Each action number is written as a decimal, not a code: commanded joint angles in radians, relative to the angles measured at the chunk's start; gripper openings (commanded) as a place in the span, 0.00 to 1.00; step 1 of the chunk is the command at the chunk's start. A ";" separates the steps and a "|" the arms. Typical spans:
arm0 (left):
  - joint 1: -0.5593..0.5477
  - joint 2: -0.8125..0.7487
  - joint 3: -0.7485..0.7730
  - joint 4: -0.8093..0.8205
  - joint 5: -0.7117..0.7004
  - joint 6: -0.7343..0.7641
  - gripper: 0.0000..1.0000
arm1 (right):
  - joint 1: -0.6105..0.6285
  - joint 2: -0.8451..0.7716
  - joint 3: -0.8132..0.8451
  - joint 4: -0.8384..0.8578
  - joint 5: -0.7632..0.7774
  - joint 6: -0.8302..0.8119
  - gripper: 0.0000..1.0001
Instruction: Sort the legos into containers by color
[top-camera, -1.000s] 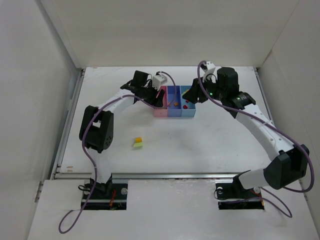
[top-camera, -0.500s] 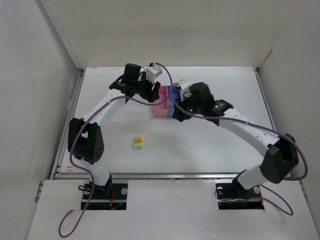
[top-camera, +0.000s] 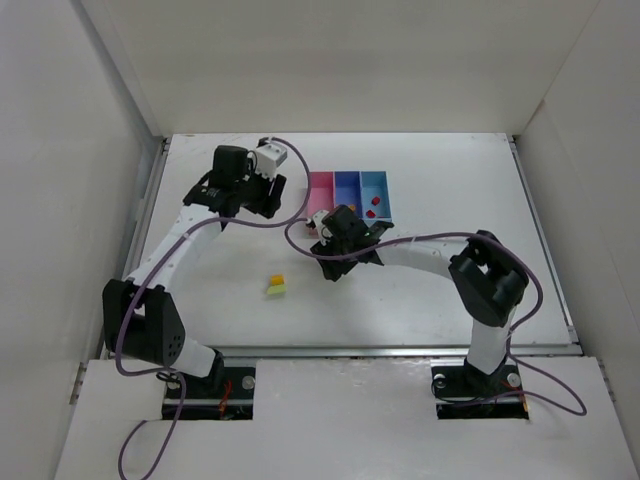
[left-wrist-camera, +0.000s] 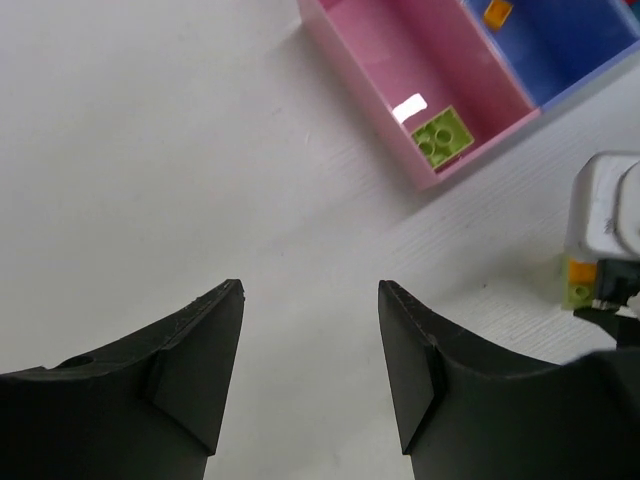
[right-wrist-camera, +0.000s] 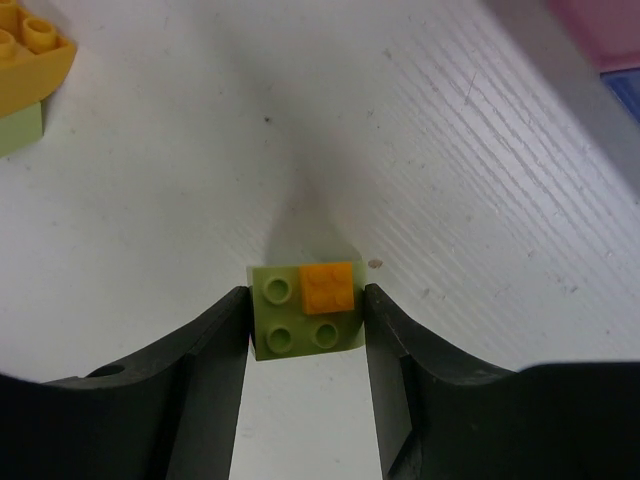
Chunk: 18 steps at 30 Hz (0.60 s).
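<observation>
I can see a small orange brick stuck on the lime green lego, so next I set the lego down with my right gripper and grip the orange brick (right-wrist-camera: 327, 288) before sorting by color.
The three joined bins stand at the back: pink (top-camera: 321, 190), purple-blue (top-camera: 347, 187) and light blue (top-camera: 376, 190), which holds red legos (top-camera: 371, 206). In the left wrist view the pink bin (left-wrist-camera: 380, 60) holds a lime green lego (left-wrist-camera: 445, 135) and the purple-blue bin (left-wrist-camera: 570, 40) an orange one (left-wrist-camera: 497, 12). My right gripper (top-camera: 328, 262) (right-wrist-camera: 305, 295) is in front of the bins, shut on a lime green lego with a small orange brick on it (right-wrist-camera: 305, 305). My left gripper (top-camera: 265, 195) (left-wrist-camera: 310, 285) is open and empty, left of the pink bin.
A yellow-orange lego stacked on a lime green one (top-camera: 276, 287) lies on the table to the near left of my right gripper; it also shows in the right wrist view (right-wrist-camera: 25, 60). White walls enclose the table on three sides.
My right arm swung from the bins down and left to the table in front of them. My left arm drew back to the left, away from the pink bin.
</observation>
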 joint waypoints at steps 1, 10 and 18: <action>0.008 -0.064 -0.054 -0.005 -0.070 -0.022 0.53 | 0.002 0.014 0.053 0.047 0.001 0.012 0.26; 0.008 -0.077 -0.079 -0.005 -0.071 -0.013 0.53 | 0.002 -0.011 0.026 0.066 -0.049 0.031 0.65; 0.008 -0.058 -0.070 0.004 -0.042 -0.022 0.53 | 0.002 -0.055 0.044 0.038 -0.072 0.040 0.73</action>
